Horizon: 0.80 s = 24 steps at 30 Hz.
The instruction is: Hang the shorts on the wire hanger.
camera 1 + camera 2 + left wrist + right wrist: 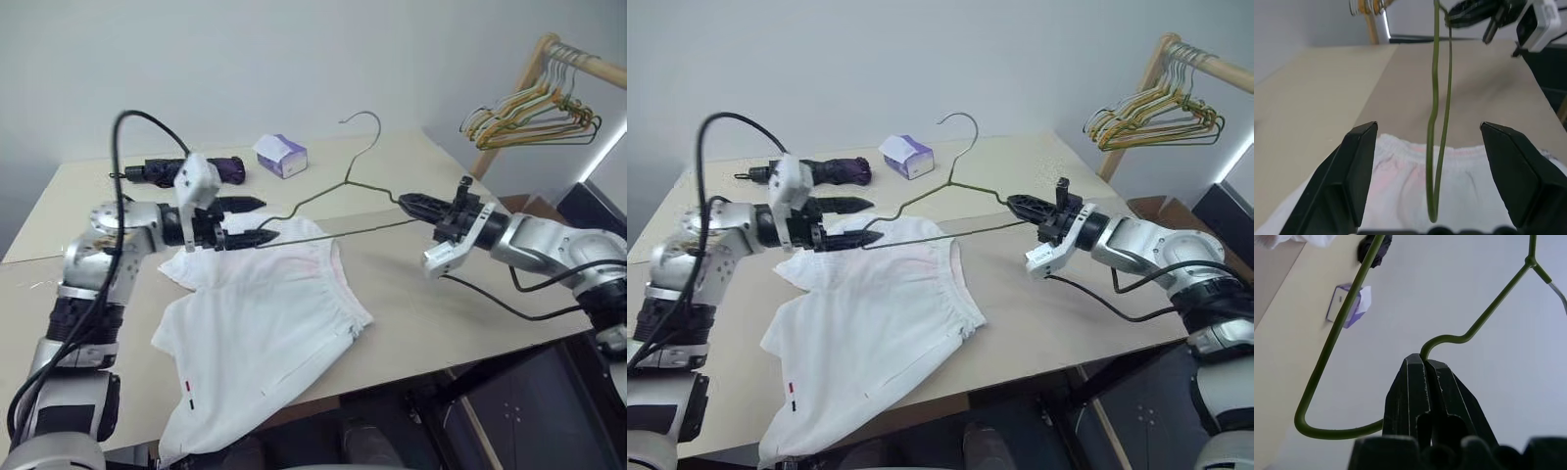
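Note:
The hanger stands hook up above the waistband, so my left gripper needs to steady its loose end while my right gripper retakes the bend (393, 199), turning the hanger flat.
The white shorts (265, 333) lie flat on the table, waistband toward the right and one leg hanging over the near edge. The thin olive wire hanger (323, 196) is held above them, tilted, with its hook up. My right gripper (404, 203) is shut on the hanger's right shoulder bend (1442, 339). My left gripper (266, 219) is open at the hanger's left end. In the left wrist view that end (1434, 73) runs between the two spread fingers (1354, 161) without touching either, just over the waistband.
A white-purple tissue box (281, 155) and a dark folded umbrella (191, 171) lie at the far side of the beige table (431, 294). A wooden rack with bunched coloured hangers (534, 113) stands at the back right. Dark furniture sits below the table's right edge.

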Each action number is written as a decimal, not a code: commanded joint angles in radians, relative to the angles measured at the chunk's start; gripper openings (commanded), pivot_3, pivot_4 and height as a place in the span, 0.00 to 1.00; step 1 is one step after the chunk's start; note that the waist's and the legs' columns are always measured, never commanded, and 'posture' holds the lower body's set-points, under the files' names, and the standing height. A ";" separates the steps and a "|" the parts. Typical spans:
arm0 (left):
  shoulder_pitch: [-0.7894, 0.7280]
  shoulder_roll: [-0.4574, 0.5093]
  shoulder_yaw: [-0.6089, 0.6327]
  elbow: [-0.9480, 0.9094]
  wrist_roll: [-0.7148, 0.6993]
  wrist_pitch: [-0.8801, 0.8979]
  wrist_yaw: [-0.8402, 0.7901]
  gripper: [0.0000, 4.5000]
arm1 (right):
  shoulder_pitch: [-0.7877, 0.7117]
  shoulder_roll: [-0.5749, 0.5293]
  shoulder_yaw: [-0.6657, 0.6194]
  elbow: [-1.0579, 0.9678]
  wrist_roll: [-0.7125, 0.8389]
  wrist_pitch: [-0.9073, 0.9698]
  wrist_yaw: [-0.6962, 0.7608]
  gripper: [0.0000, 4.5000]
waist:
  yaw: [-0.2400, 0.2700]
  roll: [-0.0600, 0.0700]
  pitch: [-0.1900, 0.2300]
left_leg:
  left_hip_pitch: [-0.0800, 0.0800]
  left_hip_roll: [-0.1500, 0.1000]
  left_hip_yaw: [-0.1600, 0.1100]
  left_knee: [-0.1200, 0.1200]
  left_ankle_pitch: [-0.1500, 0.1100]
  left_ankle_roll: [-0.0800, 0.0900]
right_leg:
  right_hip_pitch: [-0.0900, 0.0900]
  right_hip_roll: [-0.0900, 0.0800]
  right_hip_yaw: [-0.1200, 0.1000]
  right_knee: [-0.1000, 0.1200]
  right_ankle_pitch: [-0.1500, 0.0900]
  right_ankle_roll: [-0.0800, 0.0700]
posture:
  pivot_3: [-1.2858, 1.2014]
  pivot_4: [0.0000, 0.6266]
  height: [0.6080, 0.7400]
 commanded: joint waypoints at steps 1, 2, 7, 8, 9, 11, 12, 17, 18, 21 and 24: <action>-0.040 0.007 -0.040 0.007 0.046 -0.004 -0.036 0.80 | -0.050 0.010 0.002 0.021 -0.031 -0.032 -0.046 0.01 | -0.003 0.000 0.000 | 0.000 0.000 0.000 0.000 0.000 0.000 | 0.000 0.000 0.000 0.000 0.000 0.000 | 0.47 0.00 1.00; -0.041 0.008 -0.058 0.014 0.070 -0.012 -0.039 0.80 | -0.054 0.014 0.002 0.024 -0.033 -0.035 -0.047 0.01 | -0.003 0.000 0.000 | 0.000 0.000 -0.001 0.000 0.000 0.000 | 0.000 0.000 0.000 0.000 0.000 0.000 | 0.47 0.00 1.00; -0.051 -0.003 -0.101 0.060 0.151 -0.062 -0.040 0.72 | -0.065 0.022 -0.007 0.012 -0.020 -0.043 -0.030 0.00 | -0.005 0.000 0.000 | 0.001 0.000 -0.001 0.000 0.000 0.000 | 0.000 0.000 0.001 0.000 0.000 0.000 | 0.46 0.00 1.00; -0.052 -0.005 -0.102 0.064 0.154 -0.072 -0.051 0.66 | -0.064 0.022 -0.012 0.010 -0.016 -0.039 -0.024 0.00 | -0.005 0.000 0.000 | 0.001 0.000 -0.002 0.000 0.000 0.000 | 0.000 0.000 0.001 0.000 0.000 0.000 | 0.46 0.00 1.00; -0.051 -0.005 -0.103 0.066 0.158 -0.079 -0.060 0.58 | -0.064 0.021 -0.014 0.008 -0.016 -0.034 -0.020 0.00 | -0.005 0.000 0.000 | 0.001 0.000 -0.002 0.000 0.000 0.000 | 0.000 0.000 0.001 0.000 0.000 0.001 | 0.46 0.00 1.00; -0.046 -0.008 -0.101 0.064 0.162 -0.084 -0.067 0.45 | -0.063 0.021 -0.020 0.008 -0.007 -0.031 -0.013 0.00 | -0.006 0.000 0.000 | 0.000 0.000 -0.002 0.000 0.000 0.000 | 0.000 0.000 0.001 0.000 0.001 0.001 | 0.46 0.00 1.00; -0.045 -0.010 -0.100 0.065 0.165 -0.086 -0.068 0.38 | -0.064 0.020 -0.021 0.008 -0.007 -0.031 -0.012 0.00 | -0.006 0.000 0.000 | 0.000 0.000 -0.002 0.000 0.000 0.000 | 0.000 0.000 0.001 0.000 0.001 0.001 | 0.46 0.00 1.00; -0.047 -0.022 -0.094 0.078 0.178 -0.098 -0.071 0.02 | -0.060 0.022 -0.028 0.002 0.008 -0.027 0.004 0.00 | -0.012 0.000 0.000 | 0.001 0.000 -0.002 0.000 0.000 0.000 | 0.001 0.000 0.001 0.001 0.001 0.001 | 0.46 0.00 1.00; -0.047 -0.023 -0.093 0.079 0.179 -0.099 -0.071 0.01 | -0.059 0.022 -0.029 0.001 0.010 -0.027 0.007 0.00 | -0.014 0.000 0.000 | 0.001 0.000 -0.002 0.000 0.000 0.000 | 0.001 0.000 0.001 0.001 0.001 0.001 | 0.46 0.00 1.00; -0.044 -0.025 -0.088 0.073 0.179 -0.103 -0.075 0.00 | -0.054 0.028 -0.037 0.004 0.069 -0.047 0.058 0.06 | -0.022 0.000 0.000 | 0.001 0.000 -0.004 0.001 0.000 0.000 | 0.001 0.000 0.002 0.001 0.001 0.001 | 0.46 0.00 1.00; -0.042 -0.025 -0.076 0.067 0.171 -0.090 -0.073 0.00 | -0.037 0.021 -0.036 0.001 0.199 -0.119 0.160 0.25 | -0.028 0.000 0.000 | 0.001 0.000 -0.007 0.001 0.000 0.000 | 0.001 0.000 0.002 0.001 0.001 0.001 | 0.46 0.00 1.00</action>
